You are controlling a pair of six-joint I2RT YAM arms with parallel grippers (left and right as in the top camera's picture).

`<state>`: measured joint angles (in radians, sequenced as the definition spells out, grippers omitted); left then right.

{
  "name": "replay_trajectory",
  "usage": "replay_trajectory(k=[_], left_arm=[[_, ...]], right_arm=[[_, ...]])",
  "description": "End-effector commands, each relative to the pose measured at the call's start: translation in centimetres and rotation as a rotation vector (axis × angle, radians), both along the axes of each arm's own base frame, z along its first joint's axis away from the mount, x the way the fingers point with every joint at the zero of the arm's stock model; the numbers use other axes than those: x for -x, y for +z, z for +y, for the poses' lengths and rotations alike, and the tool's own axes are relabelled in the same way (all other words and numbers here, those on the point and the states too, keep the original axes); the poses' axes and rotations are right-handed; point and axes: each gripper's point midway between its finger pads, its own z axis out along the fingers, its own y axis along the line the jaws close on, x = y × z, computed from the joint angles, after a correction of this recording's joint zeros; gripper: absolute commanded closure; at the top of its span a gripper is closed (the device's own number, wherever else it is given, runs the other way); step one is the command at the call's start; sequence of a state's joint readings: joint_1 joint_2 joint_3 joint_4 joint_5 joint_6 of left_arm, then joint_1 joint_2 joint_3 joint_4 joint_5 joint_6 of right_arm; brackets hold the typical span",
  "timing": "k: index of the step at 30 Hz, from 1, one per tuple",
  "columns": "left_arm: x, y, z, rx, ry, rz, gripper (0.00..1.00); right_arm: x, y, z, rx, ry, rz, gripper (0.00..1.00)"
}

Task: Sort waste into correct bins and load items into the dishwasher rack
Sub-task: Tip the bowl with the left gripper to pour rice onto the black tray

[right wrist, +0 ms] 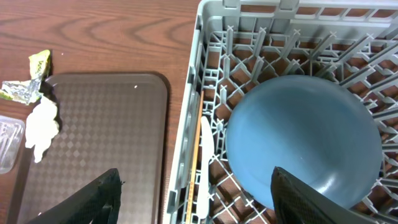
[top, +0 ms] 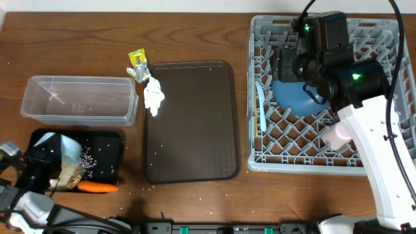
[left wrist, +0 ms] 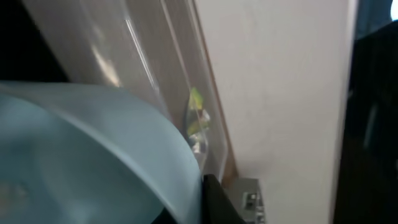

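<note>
I need to release the small light-blue cup from my left gripper over the pale-blue spoon at the grey dishwasher rack's edge [top: 257, 96].
My left gripper [top: 53, 164] is shut on the rim of a small light-blue cup [top: 67, 147], held tilted over the shallow black tray [top: 117, 140]. In the left wrist view the cup [left wrist: 93, 155] fills the lower left. The tray holds loose white rice [top: 97, 164], a brown food piece [top: 70, 174] and an orange carrot [top: 97, 187]. My right gripper [right wrist: 205, 205] hangs open over the grey dishwasher rack [top: 312, 166], with nothing between its fingers. In the rack are a blue bowl [right wrist: 305, 137], a pale-blue spoon [right wrist: 205, 162] and a pink cup [top: 338, 134].
A clear tub [top: 78, 99] stands behind the black tray. A yellow-green wrapper [top: 138, 64] and a crumpled white napkin [top: 154, 95] lie at the far left corner of the brown serving tray [top: 190, 123]. Rice grains dot the table near its front edge.
</note>
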<state>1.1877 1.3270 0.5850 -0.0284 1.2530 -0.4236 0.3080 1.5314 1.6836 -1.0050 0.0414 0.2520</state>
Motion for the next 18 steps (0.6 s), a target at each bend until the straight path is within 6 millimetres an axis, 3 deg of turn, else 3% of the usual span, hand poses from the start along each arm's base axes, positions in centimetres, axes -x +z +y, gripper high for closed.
replay_trajectory(k=[1, 2, 3, 4, 5, 6, 8, 11, 13, 15, 17, 18], left_arm=[[-0.4, -0.2, 0.8, -0.147, -0.001, 0.02, 0.94], [-0.1, -1.4, 1.4, -0.055, 0.073, 0.095, 0.94], [0.0, -1.3, 0.9, 0.065, 0.089, 0.093, 0.94], [-0.3, -0.3, 0.3, 0.06, 0.041, 0.041, 0.94], [-0.8, 0.2, 0.3, -0.081, -0.007, 0.008, 0.94], [-0.9, -0.5, 0.9, -0.163, 0.007, 0.042, 0.94], [-0.7, -1.0, 1.1, -0.062, 0.056, 0.078, 0.94], [-1.1, 0.0, 0.6, -0.116, 0.005, 0.024, 0.94], [-1.2, 1.6, -0.5, 0.013, -0.039, -0.048, 0.94], [-1.3, 3.0, -1.2, -0.102, -0.119, -0.133, 0.94], [-1.0, 0.6, 1.5, -0.157, 0.028, 0.007, 0.94], [-0.6, -0.4, 1.9, -0.02, 0.1, 0.067, 0.94]], right_arm=[[-0.1, 0.0, -0.2, -0.003, -0.011, -0.001, 0.3], [-0.2, 0.0, -0.2, -0.004, -0.009, -0.002, 0.3], [-0.2, 0.1, -0.2, -0.005, -0.01, -0.003, 0.29], [-0.2, 0.1, -0.2, -0.005, -0.01, -0.003, 0.29], [-0.2, 0.0, -0.2, -0.004, -0.009, -0.002, 0.29], [-0.1, 0.0, -0.2, -0.005, -0.009, -0.001, 0.3], [-0.2, 0.0, -0.2, -0.004, -0.009, -0.001, 0.3], [-0.1, 0.0, -0.2, -0.005, -0.009, -0.001, 0.29], [-0.1, 0.0, -0.2, -0.004, -0.009, 0.0, 0.29], [0.0, -0.1, -0.2, -0.001, -0.009, 0.009, 0.29], [0.0, -0.1, -0.2, -0.001, -0.009, 0.009, 0.29], [0.0, -0.1, -0.2, -0.003, -0.009, 0.004, 0.29]])
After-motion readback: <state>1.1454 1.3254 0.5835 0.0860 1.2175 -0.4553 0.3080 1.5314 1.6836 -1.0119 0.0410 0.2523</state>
